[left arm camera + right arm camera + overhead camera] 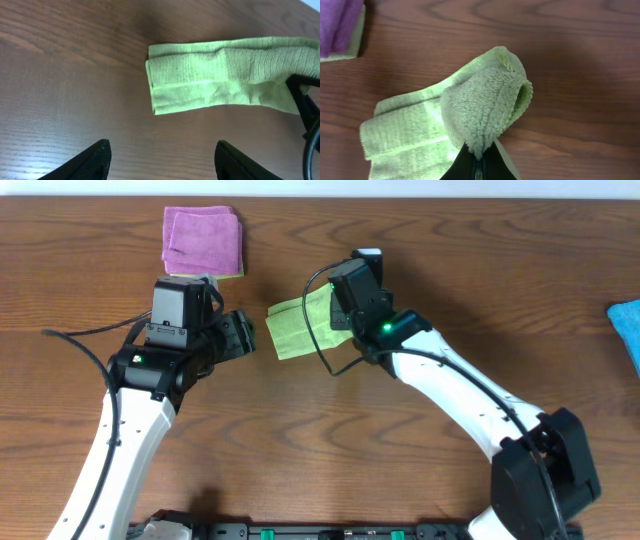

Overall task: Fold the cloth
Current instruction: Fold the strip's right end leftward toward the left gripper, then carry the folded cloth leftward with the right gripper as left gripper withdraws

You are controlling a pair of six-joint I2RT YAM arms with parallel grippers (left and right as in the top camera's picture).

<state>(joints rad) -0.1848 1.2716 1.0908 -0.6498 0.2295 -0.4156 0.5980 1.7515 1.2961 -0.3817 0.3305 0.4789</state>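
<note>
Next, my right gripper releases the held end of the lime-green cloth on the cloth's flat end [279, 326] [384, 142] near my left gripper. The held end now curls up in a loop.
The lime-green cloth [292, 329] lies folded into a narrow band on the wooden table, between the two arms. My right gripper [479, 156] is shut on the cloth's right end, which curls up in a loop [487, 107] above the pinched edge. In the left wrist view the cloth [220, 75] stretches across the top, its left end flat on the wood. My left gripper [161, 155] stands open just left of the cloth, a little short of its end, with only bare table between its fingers [95, 159].
A folded purple cloth [203, 240] rests on a pale one at the back left, behind my left arm. A bright blue cloth [628, 328] pokes in at the right edge. The right arm's black cable [318, 330] loops over the green cloth.
</note>
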